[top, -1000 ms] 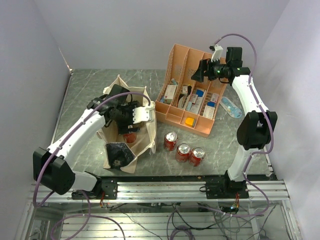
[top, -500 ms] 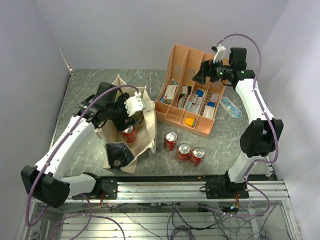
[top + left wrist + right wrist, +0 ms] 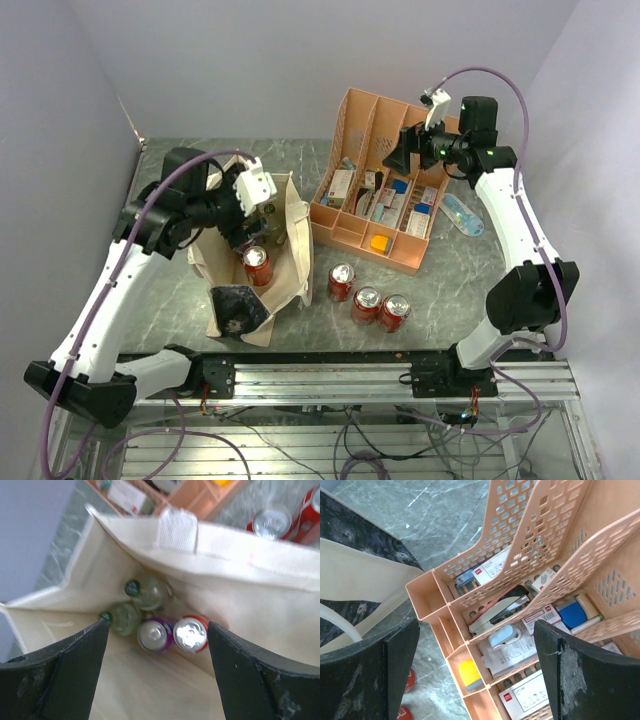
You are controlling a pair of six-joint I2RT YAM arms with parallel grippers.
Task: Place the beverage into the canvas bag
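The upper body (image 3: 340, 283) (image 3: 272, 524) of the red can standing on the table closest to the canvas bag and the organizer will be gripped by my left gripper.
The cream canvas bag (image 3: 292, 255) stands open on the table's left, with a dark panel (image 3: 238, 308) at its near end. A red can (image 3: 257, 265) stands inside it. In the left wrist view the bag (image 3: 235, 570) holds the red can (image 3: 190, 633), a purple can (image 3: 154, 635) and two green bottles (image 3: 147, 592). My left gripper (image 3: 237, 218) is open and empty above the bag's mouth. Three red cans (image 3: 342, 281) stand on the table to the bag's right. My right gripper (image 3: 403, 150) is open and empty above the orange organizer (image 3: 352, 120).
The orange-pink organizer (image 3: 555, 510) holds stationery: a stapler (image 3: 500, 611), boxes, a yellow item (image 3: 469, 674). A clear blue package (image 3: 462, 214) lies to its right. Grey walls stand close on the left, back and right. The bag's dark panel (image 3: 355, 535) shows beside my right gripper.
My left gripper has risen up from the red can inside the bag, still open. My right arm has lifted slightly over the organizer.
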